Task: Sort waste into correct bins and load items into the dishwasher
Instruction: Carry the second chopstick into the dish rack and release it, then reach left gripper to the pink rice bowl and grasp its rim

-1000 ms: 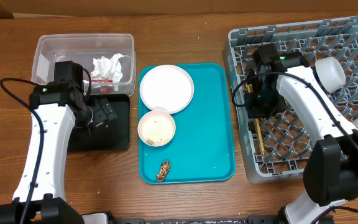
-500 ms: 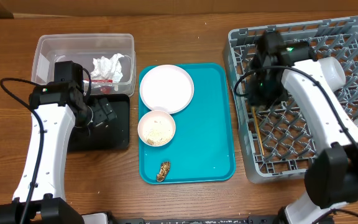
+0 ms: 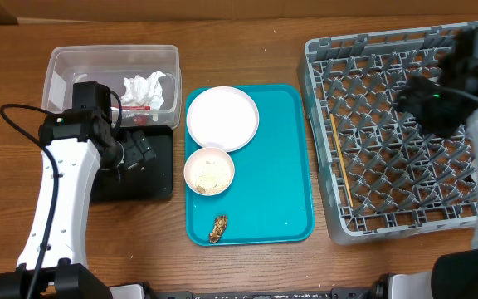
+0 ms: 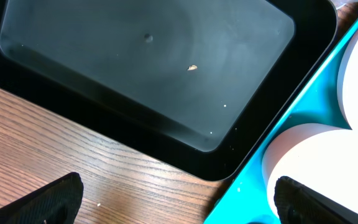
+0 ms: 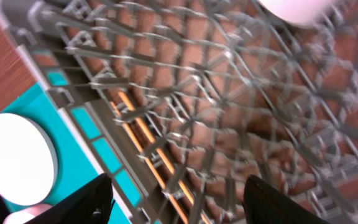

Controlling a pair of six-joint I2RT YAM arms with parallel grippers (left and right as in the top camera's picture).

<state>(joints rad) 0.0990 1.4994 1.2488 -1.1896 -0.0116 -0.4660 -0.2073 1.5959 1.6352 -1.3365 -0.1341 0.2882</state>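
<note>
The left gripper will next grip the cream bowl's rim (image 3: 233, 175), farthest from the black tray.
The grey dishwasher rack (image 3: 388, 137) holds the wooden chopsticks (image 3: 343, 172) along its left wall, also seen in the right wrist view (image 5: 148, 143). My right gripper (image 3: 417, 104) hangs open above the rack's upper right with nothing between its fingers (image 5: 86, 199). A white rounded item (image 5: 291, 7) shows at the top edge there. On the teal tray (image 3: 280, 166) sit the white plate (image 3: 222, 118), the cream bowl (image 3: 209, 171) with rice grains and a brown scrap (image 3: 219, 227). My left gripper (image 3: 138, 149) is open over the black tray (image 4: 148, 68), which holds one grain (image 4: 192, 67).
The clear tub (image 3: 73, 71) at the back left holds a crumpled napkin (image 3: 145, 88) and a red wrapper (image 3: 139, 109). The black tray lies near the teal tray's left edge (image 4: 303, 118). Bare wooden table (image 4: 104, 168) lies below my left gripper's fingers.
My right gripper has opened and swung from the rack's left side up and to the right. The chopsticks stay lying in the rack. The left arm has not moved.
</note>
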